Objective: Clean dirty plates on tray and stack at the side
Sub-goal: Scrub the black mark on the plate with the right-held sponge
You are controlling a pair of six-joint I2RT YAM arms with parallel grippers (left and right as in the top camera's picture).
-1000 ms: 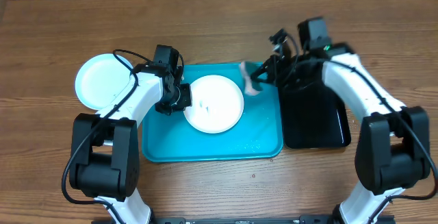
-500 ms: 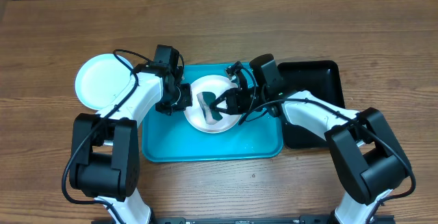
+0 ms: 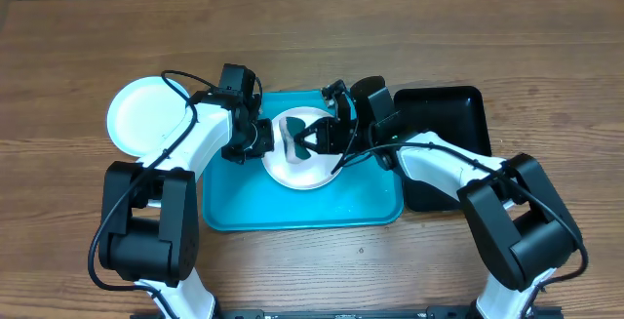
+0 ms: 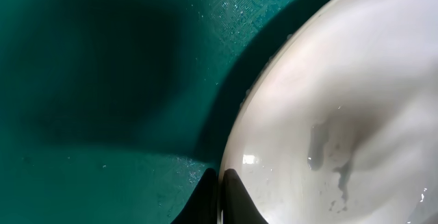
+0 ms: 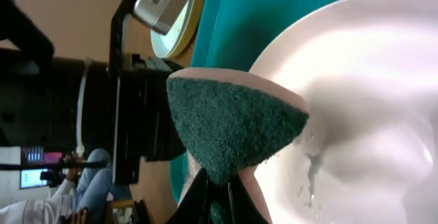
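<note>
The robot's right gripper needs to release the sponge close to the middle of the glossy black tray (image 3: pixel 449 156).
A white plate (image 3: pixel 310 163) lies on the turquoise tray (image 3: pixel 292 207). My left gripper (image 3: pixel 257 138) is shut on its left rim; in the left wrist view the fingertips (image 4: pixel 219 191) pinch the plate's edge (image 4: pixel 342 80), and a grey smear (image 4: pixel 318 145) shows on the wet surface. My right gripper (image 3: pixel 314 141) is shut on a sponge (image 3: pixel 292 136) with a green scouring face (image 5: pixel 233 128), which it holds in the air above the plate (image 5: pixel 369 94). The jaws (image 5: pixel 217 198) clamp the sponge's lower end. A second pale plate (image 3: pixel 144 114) rests on the table left of the tray.
A glossy black tray (image 3: pixel 458 153) sits right of the turquoise one, under my right arm. Water drops speckle the turquoise tray (image 4: pixel 102 80). Bare wooden table (image 3: pixel 312 46) lies behind and in front.
My right arm has swung left and brought the sponge over the white plate. The left gripper has kept its hold on the rim.
</note>
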